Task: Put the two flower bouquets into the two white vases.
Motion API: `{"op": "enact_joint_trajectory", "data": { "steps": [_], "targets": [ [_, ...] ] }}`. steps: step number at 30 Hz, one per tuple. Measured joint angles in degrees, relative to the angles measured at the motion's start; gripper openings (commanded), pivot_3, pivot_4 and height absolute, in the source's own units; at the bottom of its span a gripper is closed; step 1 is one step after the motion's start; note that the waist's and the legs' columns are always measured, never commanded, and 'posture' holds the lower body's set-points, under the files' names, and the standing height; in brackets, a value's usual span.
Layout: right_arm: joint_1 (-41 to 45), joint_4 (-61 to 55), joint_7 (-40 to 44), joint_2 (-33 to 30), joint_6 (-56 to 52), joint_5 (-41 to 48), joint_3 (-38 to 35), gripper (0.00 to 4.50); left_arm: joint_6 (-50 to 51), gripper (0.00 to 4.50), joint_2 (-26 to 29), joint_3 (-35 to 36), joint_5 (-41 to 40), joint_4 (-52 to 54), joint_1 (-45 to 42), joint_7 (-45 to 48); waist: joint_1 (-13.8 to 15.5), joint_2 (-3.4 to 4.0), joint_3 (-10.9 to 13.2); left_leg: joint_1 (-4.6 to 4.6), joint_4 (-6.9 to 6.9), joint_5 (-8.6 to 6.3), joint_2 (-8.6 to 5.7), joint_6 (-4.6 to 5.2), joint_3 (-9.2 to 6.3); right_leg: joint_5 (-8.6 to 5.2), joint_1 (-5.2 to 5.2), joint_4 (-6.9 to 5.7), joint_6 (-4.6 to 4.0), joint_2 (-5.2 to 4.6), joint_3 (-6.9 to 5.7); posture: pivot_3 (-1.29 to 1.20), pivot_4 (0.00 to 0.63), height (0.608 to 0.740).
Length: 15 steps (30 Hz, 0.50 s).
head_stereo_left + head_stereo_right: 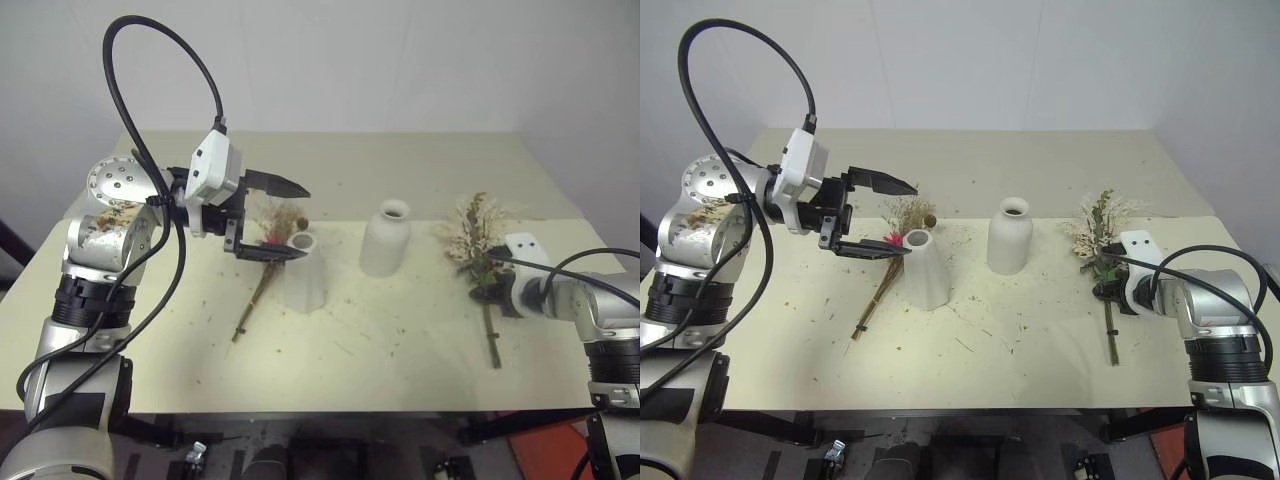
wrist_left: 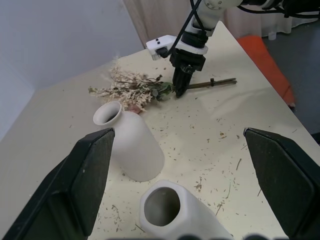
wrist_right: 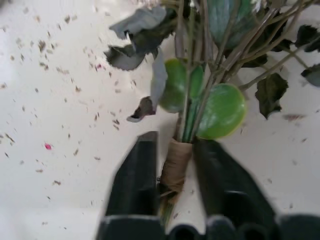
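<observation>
The robot's right gripper will release the pale rose bouquet with the bouquet's stems in the opening of the rounder bottle vase [image 1: 395,210].
The tapered cone white vase [image 1: 306,275] stands left of centre, and the rounder bottle vase [image 1: 385,240] stands to its right. The dry tan grass bouquet [image 1: 262,275] with a pink daisy [image 1: 894,240] lies on the table just left of the cone vase. My left gripper [image 1: 303,222] hovers open above that bouquet's heads and the cone vase's mouth, holding nothing. The pale rose bouquet [image 1: 473,235] lies flat at the right. My right gripper [image 3: 175,145] is shut on its wrapped stem [image 3: 175,165], just below the green leaves.
The cream table [image 1: 400,340] is strewn with small bits of dried plant. Its front edge runs close below the bouquets. A wall stands behind the far edge. An orange object [image 2: 265,55] lies on the floor beyond the table's right side.
</observation>
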State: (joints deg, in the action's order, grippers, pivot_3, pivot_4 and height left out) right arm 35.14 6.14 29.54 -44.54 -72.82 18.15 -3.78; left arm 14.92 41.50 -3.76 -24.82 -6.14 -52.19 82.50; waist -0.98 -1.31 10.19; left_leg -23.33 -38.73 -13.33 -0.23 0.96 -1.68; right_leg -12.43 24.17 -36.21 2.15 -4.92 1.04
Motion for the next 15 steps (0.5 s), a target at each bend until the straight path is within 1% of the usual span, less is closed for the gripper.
{"op": "enact_joint_trajectory", "data": {
  "steps": [4, 7, 9, 11, 12, 15],
  "targets": [
    [0.0, 0.0, -0.6, 0.1, 0.0, -0.2, 0.4, 0.22, 0.2, 4.50, 0.0, 0.3, 0.0, 0.8, 1.0, -0.6, 0.1, 0.00, 0.0, -0.01, -0.01, 0.00, 0.01, 0.00, 0.00, 0.02, 0.00, -0.01, -0.02, 0.01, 0.00, 0.00, 0.150, 0.740],
    [0.0, 0.0, -4.3, 2.1, 3.0, -2.1, -0.3, 0.22, 0.4, 4.50, 0.2, 0.8, 0.0, 1.2, 1.2, -1.1, 0.0, 0.00, 0.0, 0.00, -0.02, 0.00, 0.01, 0.00, 0.01, 0.02, 0.01, -0.01, -0.02, 0.01, 0.02, 0.00, 0.150, 0.740],
    [0.3, 0.0, -10.5, 4.4, 10.1, -5.6, -1.8, 0.22, 0.7, 4.50, 0.5, 1.5, -0.3, 1.6, 1.4, -1.6, -0.1, 0.01, 0.0, -0.02, 0.00, 0.00, 0.00, 0.00, 0.04, 0.02, 0.08, -0.05, -0.01, 0.02, 0.08, 0.00, 0.150, 0.740],
    [2.6, -1.0, -19.3, 8.1, 17.8, -9.7, -4.4, 0.22, 1.9, 4.50, 1.2, 2.7, -1.0, 1.9, 2.0, -2.0, -0.5, 0.07, 0.0, -0.02, 0.02, 0.00, 0.01, -0.01, 0.11, 0.03, 0.18, -0.13, -0.01, 0.03, 0.18, 0.00, 0.150, 0.740],
    [4.0, -2.4, -22.3, 9.7, 21.7, -10.7, -6.1, 0.22, 2.4, 4.50, 1.4, 2.9, -1.3, 2.0, 2.3, -2.3, -0.6, 0.12, 0.1, 0.00, 0.04, 0.01, 0.01, -0.01, 0.12, 0.02, 0.19, -0.16, -0.01, 0.04, 0.20, 0.00, 0.150, 0.740],
    [7.4, -8.6, -24.1, 14.0, 31.8, -9.4, -10.1, 0.22, 3.0, 4.50, 1.7, 3.0, -1.4, 2.4, 4.0, -3.0, -0.7, 0.13, 0.1, 0.01, 0.06, 0.00, 0.14, -0.01, 0.10, 0.03, 0.19, -0.16, -0.02, 0.18, 0.20, 0.00, 0.150, 0.740]
  ]
}}
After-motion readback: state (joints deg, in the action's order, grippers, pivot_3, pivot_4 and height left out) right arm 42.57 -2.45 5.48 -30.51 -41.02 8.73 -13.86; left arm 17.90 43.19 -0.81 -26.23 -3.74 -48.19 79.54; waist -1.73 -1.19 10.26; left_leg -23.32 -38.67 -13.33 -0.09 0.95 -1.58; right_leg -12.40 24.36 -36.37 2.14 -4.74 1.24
